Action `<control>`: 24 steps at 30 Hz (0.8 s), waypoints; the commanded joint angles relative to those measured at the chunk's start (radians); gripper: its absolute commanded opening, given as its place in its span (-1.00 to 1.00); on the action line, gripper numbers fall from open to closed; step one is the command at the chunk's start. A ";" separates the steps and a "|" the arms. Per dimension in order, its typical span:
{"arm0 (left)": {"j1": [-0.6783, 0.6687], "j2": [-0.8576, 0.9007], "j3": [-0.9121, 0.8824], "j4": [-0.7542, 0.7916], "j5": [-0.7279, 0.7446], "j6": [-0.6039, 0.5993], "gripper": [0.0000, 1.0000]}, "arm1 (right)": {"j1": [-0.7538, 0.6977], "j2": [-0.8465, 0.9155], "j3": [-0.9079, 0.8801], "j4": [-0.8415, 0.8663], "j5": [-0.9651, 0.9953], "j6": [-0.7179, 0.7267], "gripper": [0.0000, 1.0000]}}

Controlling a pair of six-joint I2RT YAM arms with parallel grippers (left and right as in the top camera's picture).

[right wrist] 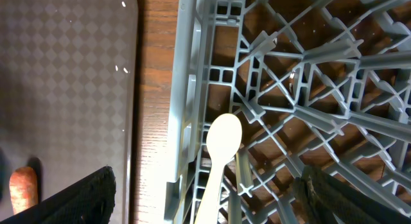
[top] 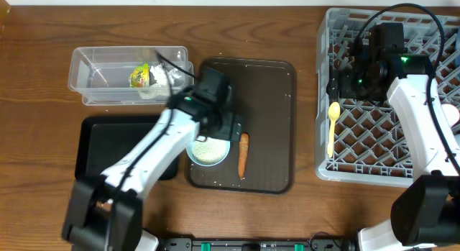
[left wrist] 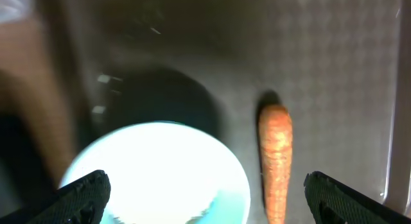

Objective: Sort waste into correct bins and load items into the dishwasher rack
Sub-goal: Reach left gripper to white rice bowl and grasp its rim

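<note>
I move my left gripper to the white bowl of rice next and close it on its rim [top: 229,148] [left wrist: 243,178] next to the orange carrot stick.
My left gripper [left wrist: 205,195] is open above the pale blue-rimmed white bowl [top: 209,150] holding white rice [left wrist: 157,176]; one finger is at the bowl's left, the other right of the orange carrot stick [left wrist: 275,161], also seen overhead [top: 243,154]. Both lie on the dark brown serving tray [top: 269,100]. The clear tub [top: 93,77] holds the yellow-green wrapper [top: 139,77] and white tissue [top: 154,88]. The black tray [top: 108,147] sits below it. My right gripper [right wrist: 205,195] is open above the pale yellow spoon [right wrist: 218,153], which lies in the grey dishwasher rack [top: 381,154] at its left edge [top: 331,125].
The brown serving tray's edge [right wrist: 131,108] lies just left of the rack wall [right wrist: 186,102], with a strip of wooden table [right wrist: 154,89] between. A white rounded item [top: 451,116] shows at the rack's right edge.
</note>
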 commanded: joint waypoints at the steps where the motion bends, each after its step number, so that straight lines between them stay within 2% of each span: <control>1: -0.039 0.050 -0.002 0.004 -0.002 -0.016 0.96 | 0.000 -0.013 0.014 -0.002 -0.008 0.000 0.80; 4: -0.067 0.093 -0.002 0.007 -0.003 -0.016 0.94 | 0.000 -0.013 0.014 -0.005 -0.008 0.000 0.79; 10: -0.078 0.125 -0.002 0.007 -0.011 -0.016 0.51 | 0.000 -0.013 0.014 -0.013 -0.008 0.000 0.79; 24: -0.078 0.133 -0.027 0.018 -0.055 -0.048 0.33 | 0.000 -0.013 0.014 -0.020 -0.008 0.000 0.79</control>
